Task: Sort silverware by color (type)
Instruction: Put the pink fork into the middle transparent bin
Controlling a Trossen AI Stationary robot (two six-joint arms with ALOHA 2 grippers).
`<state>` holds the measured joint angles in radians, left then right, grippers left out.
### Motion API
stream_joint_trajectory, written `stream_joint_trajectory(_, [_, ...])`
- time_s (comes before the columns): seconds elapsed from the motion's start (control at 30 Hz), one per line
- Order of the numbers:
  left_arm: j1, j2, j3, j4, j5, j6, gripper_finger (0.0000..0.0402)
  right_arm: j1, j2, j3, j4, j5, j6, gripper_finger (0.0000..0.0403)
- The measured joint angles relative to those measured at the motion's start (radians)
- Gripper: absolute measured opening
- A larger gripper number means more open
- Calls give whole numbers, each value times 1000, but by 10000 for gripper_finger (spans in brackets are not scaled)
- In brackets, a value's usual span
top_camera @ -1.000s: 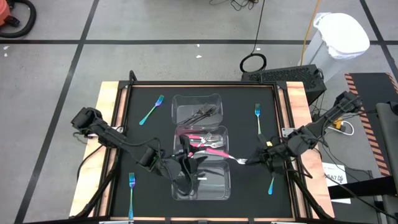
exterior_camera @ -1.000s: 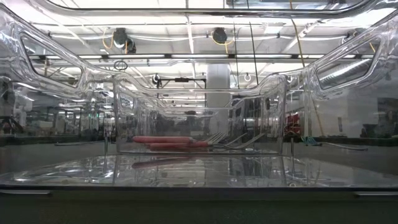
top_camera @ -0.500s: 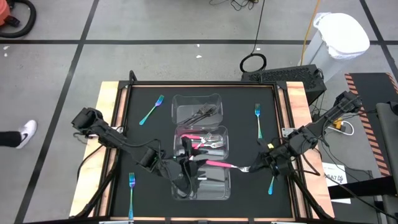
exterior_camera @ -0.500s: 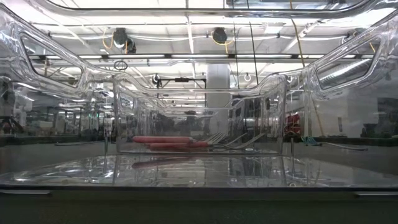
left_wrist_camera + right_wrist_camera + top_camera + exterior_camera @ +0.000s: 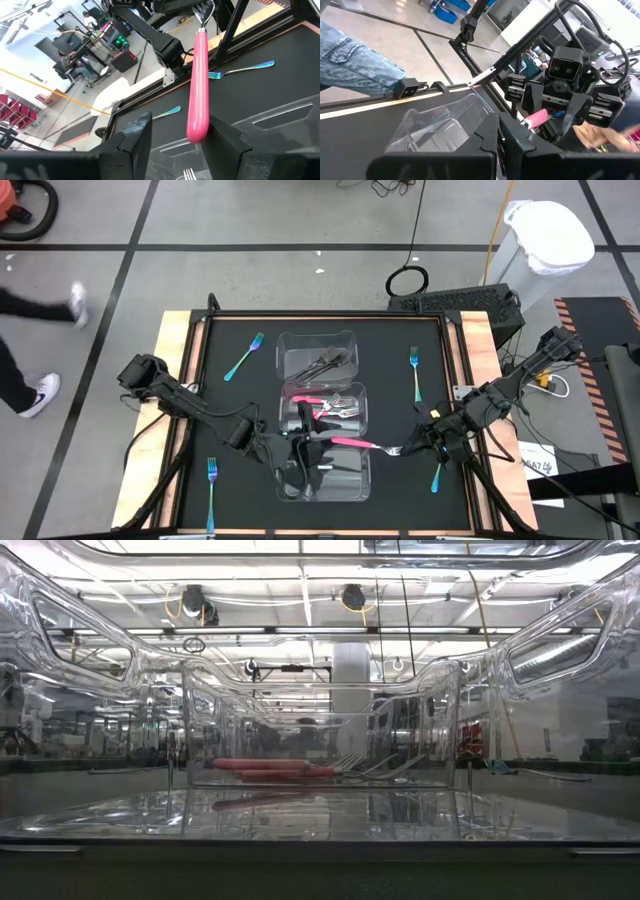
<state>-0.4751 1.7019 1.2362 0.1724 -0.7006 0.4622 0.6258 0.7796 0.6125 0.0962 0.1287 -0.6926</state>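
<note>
The pink fork's handle is off to one side of my left gripper's opening, so next I center that gripper and pinch the handle's end (image 5: 198, 131) before my right gripper opens.
A pink-handled fork (image 5: 352, 443) hangs level between both grippers over the right rim of the near clear container (image 5: 350, 482). My right gripper (image 5: 410, 446) is shut on its silver end. My left gripper (image 5: 180, 142) is open; its fingers stand on either side of the handle's free end (image 5: 197, 131), and I cannot tell whether they touch it. Pink forks (image 5: 335, 406) lie in the middle container, dark grey forks (image 5: 328, 360) in the far one. Teal forks lie flat on the mat (image 5: 243, 356), (image 5: 415, 370), (image 5: 211, 480), (image 5: 437, 477). My right gripper holds the pink fork by its silver tine end (image 5: 202, 17), pinched between the two fingers, coming level from the table's right side along the fork. The fork is lifted clear and lies about level, its pink handle (image 5: 537, 118) pointing toward my left gripper.
Three clear containers stand in a column down the middle of the black mat (image 5: 230, 400); the low view looks through their walls at the pink forks (image 5: 270, 768). A person's legs (image 5: 20, 370) move past on the floor left of the table. Two teal forks each lie on the mat left and right of the containers.
My right gripper has moved a little toward the near edge, bringing the pink fork from a slant over the middle container down to lie level across the table, beside the near container's right rim. The handle's free end now sits between my left gripper's open fingers.
</note>
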Motion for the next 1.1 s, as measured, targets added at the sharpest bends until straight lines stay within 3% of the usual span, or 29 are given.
stream_joint_trajectory(0.5, [3,5,0,-3,12,33,26,-1,0,0,2,5,0,1])
stream_joint_trajectory(0.6, [4,5,0,2,14,32,36,-1,0,0,2,5,1,1])
stream_joint_trajectory(0.87, [6,14,0,82,1,71,154,-1,1,0,0,7,-1,2])
stream_joint_trajectory(1.1, [8,14,0,74,4,72,146,-1,1,0,0,9,-1,2])
